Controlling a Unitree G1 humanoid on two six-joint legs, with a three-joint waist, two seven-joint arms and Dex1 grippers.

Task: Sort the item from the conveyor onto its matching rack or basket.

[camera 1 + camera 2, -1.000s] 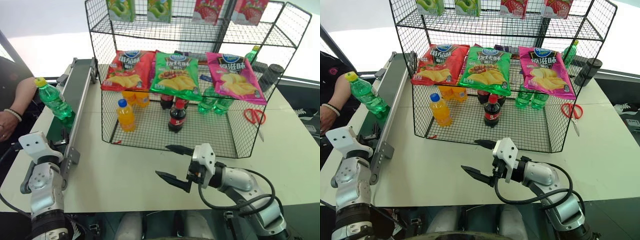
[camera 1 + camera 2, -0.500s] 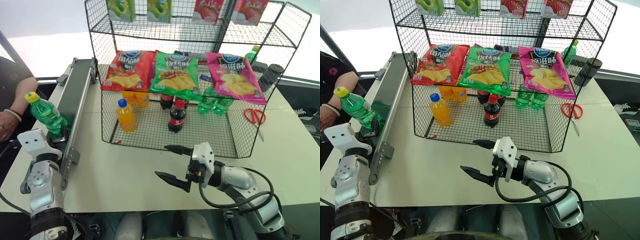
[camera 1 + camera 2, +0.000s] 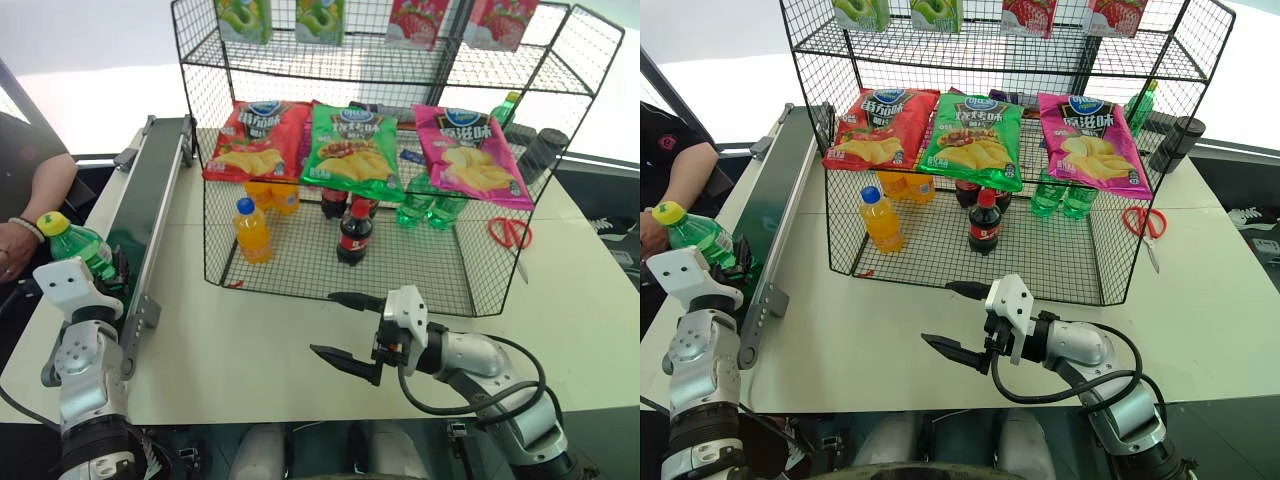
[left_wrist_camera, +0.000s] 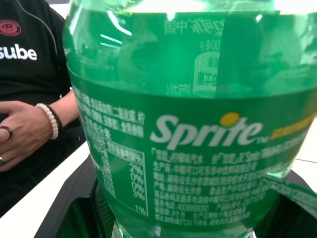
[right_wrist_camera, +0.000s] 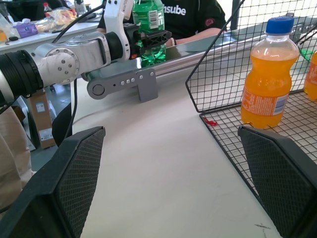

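The robot's left gripper needs to hand the soda bottle, now at the conveyor's near end, over to the right gripper above the basket's front edge (image 3: 345, 287), close to the cola bottle.
The item, a clear-green soda bottle (image 3: 82, 247) with a yellow cap, is at the near end of the conveyor (image 3: 150, 190), standing upright. My left gripper (image 3: 112, 272) is shut on its lower body; the right wrist view shows black fingers (image 5: 151, 36) clamped around the bottle (image 5: 147, 17). In the left wrist view the green label (image 4: 198, 144) is pressed close. My right gripper (image 3: 325, 322) hangs open over the table, just in front of the rack's bottom basket (image 3: 300, 268), with nothing between its fingers.
In the basket stand an orange-drink bottle (image 3: 251, 230), a cola bottle (image 3: 352, 232) and green bottles (image 3: 425, 210). Snack packets (image 3: 350, 150) lie on the shelf above. Red scissors (image 3: 510, 232) lie right of the rack. A person's hand (image 3: 15, 245) rests left of the conveyor.
The green bottle came down the belt to the near end and my left gripper closed on it. The right arm kept still.
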